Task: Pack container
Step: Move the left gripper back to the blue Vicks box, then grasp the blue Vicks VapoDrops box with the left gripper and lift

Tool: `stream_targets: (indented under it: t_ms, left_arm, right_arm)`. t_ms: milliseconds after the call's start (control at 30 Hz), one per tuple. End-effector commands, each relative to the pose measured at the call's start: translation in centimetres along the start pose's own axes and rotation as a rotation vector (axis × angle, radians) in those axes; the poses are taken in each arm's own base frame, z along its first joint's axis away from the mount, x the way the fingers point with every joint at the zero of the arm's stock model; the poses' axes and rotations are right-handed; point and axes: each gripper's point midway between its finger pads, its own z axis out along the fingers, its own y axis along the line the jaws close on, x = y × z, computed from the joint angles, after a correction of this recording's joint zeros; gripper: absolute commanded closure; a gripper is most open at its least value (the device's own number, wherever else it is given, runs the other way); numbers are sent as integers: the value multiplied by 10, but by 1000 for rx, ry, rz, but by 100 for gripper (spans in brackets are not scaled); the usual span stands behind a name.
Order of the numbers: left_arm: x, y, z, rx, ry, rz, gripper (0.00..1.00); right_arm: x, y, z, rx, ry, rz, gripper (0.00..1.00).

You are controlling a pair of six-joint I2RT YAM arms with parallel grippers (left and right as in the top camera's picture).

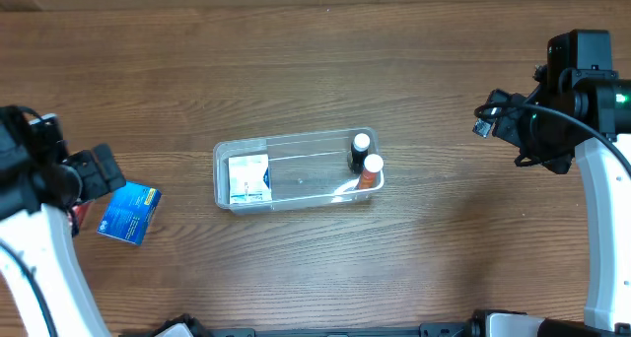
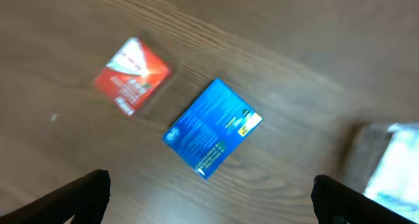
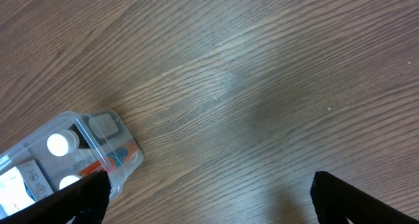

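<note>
The robot's left gripper should next move down to the blue box's middle [image 1: 129, 214] [image 2: 213, 129] and close there, with one finger on each long side of the box.
The clear plastic container [image 1: 296, 152] sits mid-table. Inside it are a white box [image 1: 248, 177] at the left end and a black bottle [image 1: 359, 151] and an orange bottle [image 1: 369, 172], both white-capped, at the right end. Its corner shows in the right wrist view [image 3: 105, 129]. A blue box [image 1: 130, 213] lies on the table left of the container, and a red box [image 2: 132, 75] lies beyond it. My left gripper [image 2: 209, 198] is open and empty above the blue box [image 2: 213, 127]. My right gripper [image 3: 209, 198] is open and empty over bare table, right of the container.
The wooden table [image 1: 296, 61] stretches around the container. The right arm's body [image 1: 567, 101] hangs at the right edge, the left arm [image 1: 39, 179] at the left edge.
</note>
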Motion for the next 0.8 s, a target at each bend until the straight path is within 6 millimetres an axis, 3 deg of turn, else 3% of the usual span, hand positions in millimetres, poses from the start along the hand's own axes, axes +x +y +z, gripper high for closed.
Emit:
stream_targets:
  t_ms: [0,133,233,367,467,767]
  left_arm:
    - [9,-1,49,25,124,159,0]
    - [14,6,88,-8,221,166,0]
    - [23,-7,106,84,279,260,0]
    - [28,-17,115,138,302,430,0]
    - [31,-11,121,119,331,535,0]
    - [50,-14,145,184,423,614,0]
  right_arm:
    - [-2,-1,0,4,-6,-4,0]
    - [-2,-1,0,4,-6,-5,0]
    - [-2,-1,0,4,-6,-5,0]
    - [-2,-1,0,3,-7,-5,0]
    - [-3,-1,0,2,-10,-5,0]
    - [-3,-1,0,3,-10,-6,0]
